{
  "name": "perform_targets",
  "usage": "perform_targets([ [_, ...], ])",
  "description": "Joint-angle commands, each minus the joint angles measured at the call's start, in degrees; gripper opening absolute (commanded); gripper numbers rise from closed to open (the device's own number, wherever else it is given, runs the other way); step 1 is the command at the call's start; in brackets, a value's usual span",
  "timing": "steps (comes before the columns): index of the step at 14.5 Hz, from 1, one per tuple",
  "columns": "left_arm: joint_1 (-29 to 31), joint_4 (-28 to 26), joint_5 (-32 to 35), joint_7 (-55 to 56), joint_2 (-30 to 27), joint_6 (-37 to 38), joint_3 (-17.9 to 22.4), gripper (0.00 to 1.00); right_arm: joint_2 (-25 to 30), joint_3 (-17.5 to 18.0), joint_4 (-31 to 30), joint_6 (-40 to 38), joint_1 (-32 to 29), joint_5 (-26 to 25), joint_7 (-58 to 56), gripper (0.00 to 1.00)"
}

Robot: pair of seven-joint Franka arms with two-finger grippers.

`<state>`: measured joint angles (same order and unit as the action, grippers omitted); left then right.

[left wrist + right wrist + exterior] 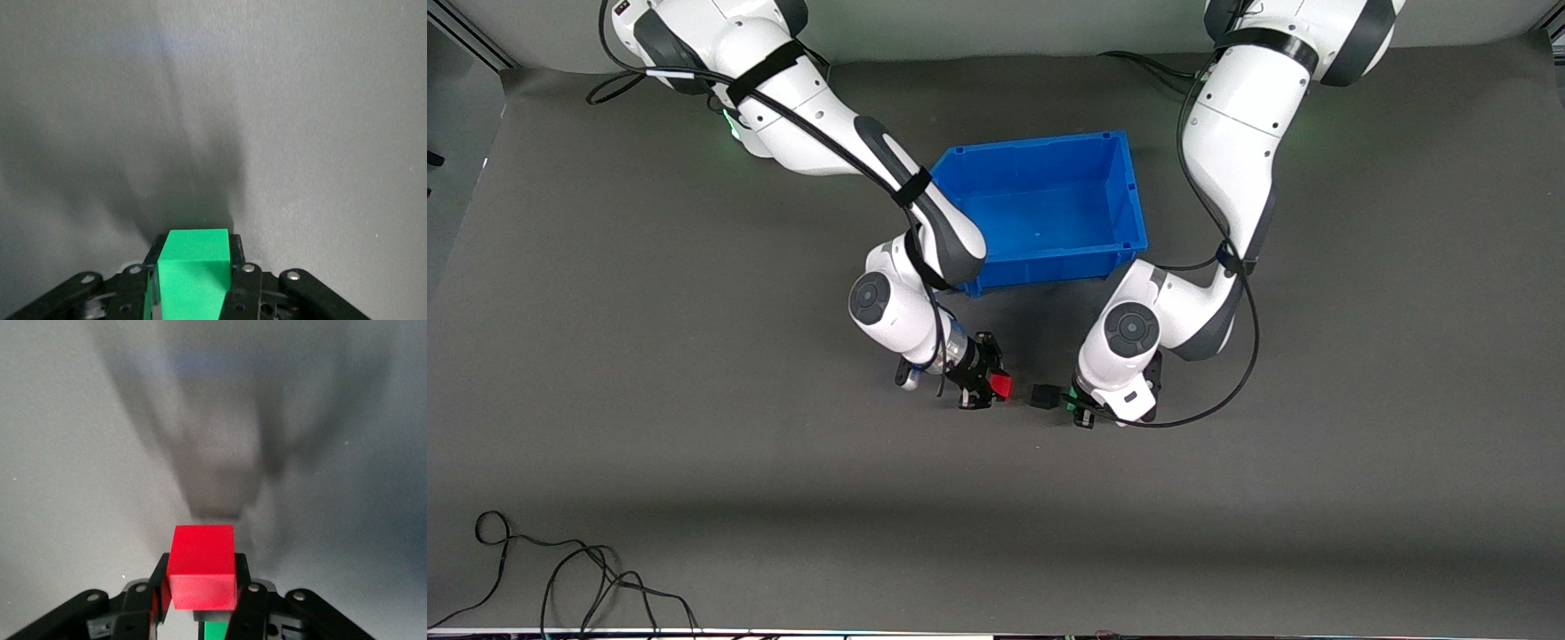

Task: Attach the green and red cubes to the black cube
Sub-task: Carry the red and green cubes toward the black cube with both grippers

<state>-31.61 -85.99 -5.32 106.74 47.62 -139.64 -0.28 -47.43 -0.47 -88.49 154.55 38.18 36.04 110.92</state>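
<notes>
My left gripper is to release the green cube on the grey mat [1058,398] between the two grippers, joined to the black cube.
My right gripper [994,386] is shut on the red cube [1001,384], which sits between its fingers in the right wrist view [201,567]. My left gripper [1071,405] is shut on the green cube [1068,401], which fills its jaws in the left wrist view [193,270]. The black cube [1042,396] lies between the two grippers. It is up against the green cube, with a small gap to the red cube. In the right wrist view a sliver of the black cube [212,615] and of the green cube [215,631] shows past the red cube. The left wrist view hides the black cube.
The blue bin [1040,147] stands empty, farther from the front camera than both grippers. Loose black cables [560,578] lie at the table's front edge toward the right arm's end. The table is covered in a grey mat [1316,489].
</notes>
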Motion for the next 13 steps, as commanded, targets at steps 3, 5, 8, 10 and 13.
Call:
perform_targets([
  [3, -2.6, 4.3, 0.0, 3.1, 3.4, 0.2, 1.0, 0.0, -2.1, -0.7, 2.4, 2.2, 2.2, 1.0, 2.8, 0.16],
  [5, -2.9, 4.3, 0.0, 3.1, 3.4, 0.3, 1.0, 0.0, -2.4, -0.7, 3.0, 2.2, 2.3, 1.0, 3.2, 0.16],
  [8, -3.0, 4.3, 0.1, 3.0, 3.2, 0.4, 1.0, 0.0, -3.1, -0.7, 4.0, 2.2, 2.3, 1.0, 3.2, 0.15],
  [10, -3.4, 4.4, 0.1, 2.9, 2.8, 1.1, 1.0, 0.0, -4.1, -0.7, 4.8, 2.2, 2.3, 1.0, 3.2, 0.14],
  [13, -3.8, 4.4, 0.1, 3.0, 2.6, 1.2, 0.9, 0.0, -5.6, -0.7, 6.5, 2.2, 2.3, 0.4, 3.2, 0.14],
])
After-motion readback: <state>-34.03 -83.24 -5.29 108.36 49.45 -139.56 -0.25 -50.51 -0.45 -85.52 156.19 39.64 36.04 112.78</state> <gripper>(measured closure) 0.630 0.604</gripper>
